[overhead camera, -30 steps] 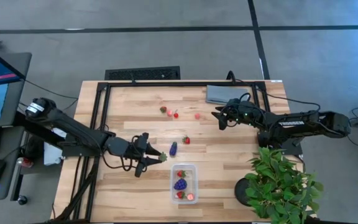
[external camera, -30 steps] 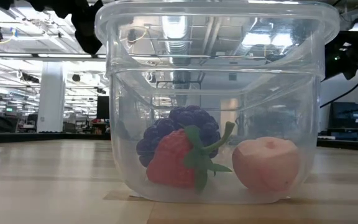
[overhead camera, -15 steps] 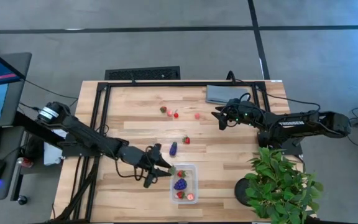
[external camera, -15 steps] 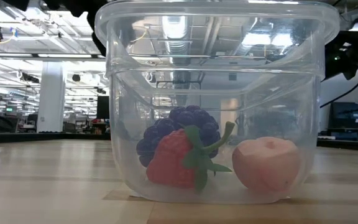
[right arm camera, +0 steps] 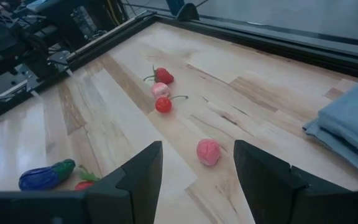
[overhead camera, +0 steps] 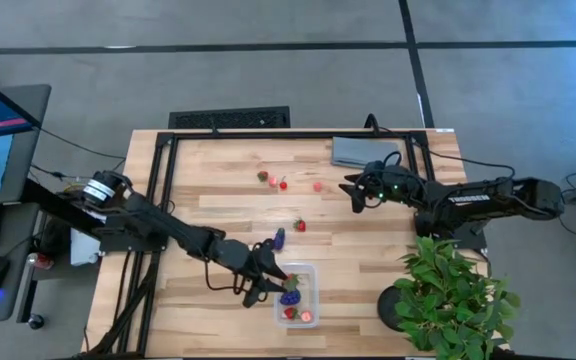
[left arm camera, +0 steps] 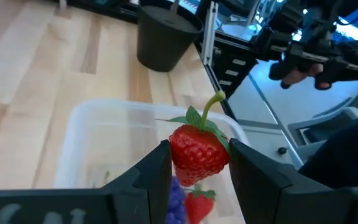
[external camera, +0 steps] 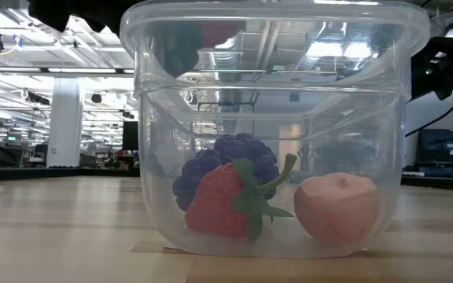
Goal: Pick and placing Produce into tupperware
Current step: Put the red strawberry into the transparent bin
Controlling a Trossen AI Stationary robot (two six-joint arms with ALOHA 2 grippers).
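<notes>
My left gripper is going to release the red strawberry inside the tupperware (overhead camera: pixel 289 284), setting it free just behind the dark purple berry.
My left gripper (overhead camera: pixel 280 283) is shut on a red strawberry (left arm camera: pixel 197 152) with a green stem. It hangs over the left rim of the clear tupperware (overhead camera: pixel 296 293), near the table's front edge. Inside the tupperware (external camera: pixel 274 157) lie a dark purple berry (external camera: pixel 226 161), two strawberries (external camera: pixel 219 200) and a pink piece (external camera: pixel 336 206). More produce lies on the table: a purple elongated piece (overhead camera: pixel 279 238), a red one (overhead camera: pixel 299 225) and four small ones (overhead camera: pixel 282 183) farther back. My right gripper (overhead camera: pixel 353 192) stands open at the back right, above a pink piece (right arm camera: pixel 208 152). My left gripper pinches the strawberry's two sides (left arm camera: pixel 174 157) between its two fingers. The fingers come slanting down from the table's left. The strawberry is lifted clear above the tupperware's opening, with its stem (left arm camera: pixel 211 102) pointing up.
A folded grey cloth (overhead camera: pixel 353 150) lies at the back right. A green potted plant (overhead camera: pixel 448 300) stands at the front right corner. A black frame (overhead camera: pixel 163 190) runs along the table's left and far sides. Bare wood lies left of the tupperware.
My left gripper has carried the strawberry toward the table's right and near edges and slightly down. It has gone from beside the purple elongated piece to above the tupperware's left rim, staying shut on the strawberry. My right arm has kept still.
</notes>
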